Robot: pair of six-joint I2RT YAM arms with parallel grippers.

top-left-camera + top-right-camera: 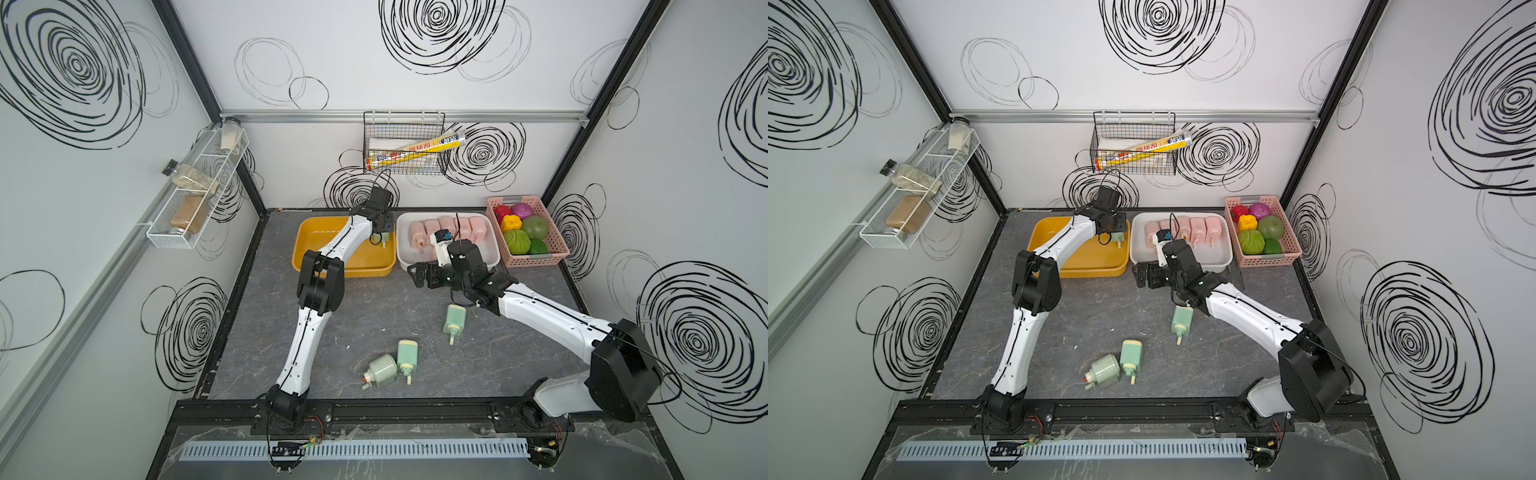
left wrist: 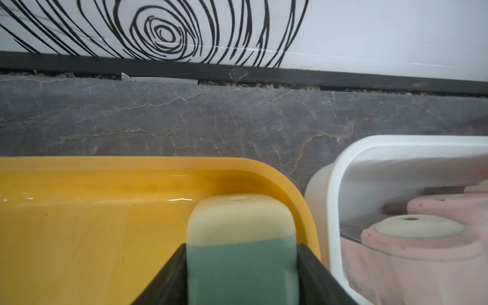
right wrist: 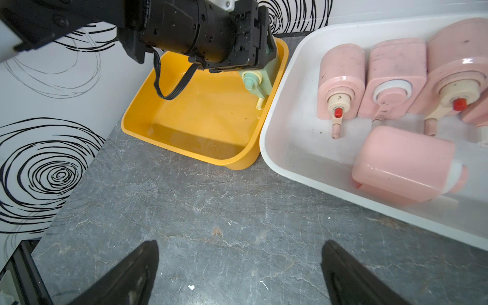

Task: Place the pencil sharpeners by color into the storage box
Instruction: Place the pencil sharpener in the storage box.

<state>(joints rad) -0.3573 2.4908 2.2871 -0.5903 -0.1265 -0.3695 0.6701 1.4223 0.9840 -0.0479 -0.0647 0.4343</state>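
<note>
My left gripper needs to let go of the mint green pencil sharpener in the yellow box's far corner (image 1: 385, 239) (image 2: 242, 267) beside the white box.
My left gripper (image 2: 241, 248) is shut on a mint green pencil sharpener (image 1: 384, 240), cream end forward, low over the far right corner of the yellow storage box (image 1: 316, 245). The right wrist view shows this sharpener (image 3: 260, 79) with its crank stub hanging down inside the yellow box (image 3: 200, 118). Several pink sharpeners (image 1: 473, 228) lie in the white storage box (image 1: 490, 254) beside it. My right gripper (image 3: 240, 245) is open and empty over bare table, just in front of the white box (image 3: 295, 148). Three green sharpeners (image 1: 455, 318) (image 1: 407, 353) (image 1: 382, 370) lie on the table's near half.
A pink basket (image 1: 552, 249) of toy fruits and vegetables stands at the back right, next to the white box. A wire basket (image 1: 403, 141) hangs on the back wall and a white jar rack (image 1: 195, 195) on the left wall.
</note>
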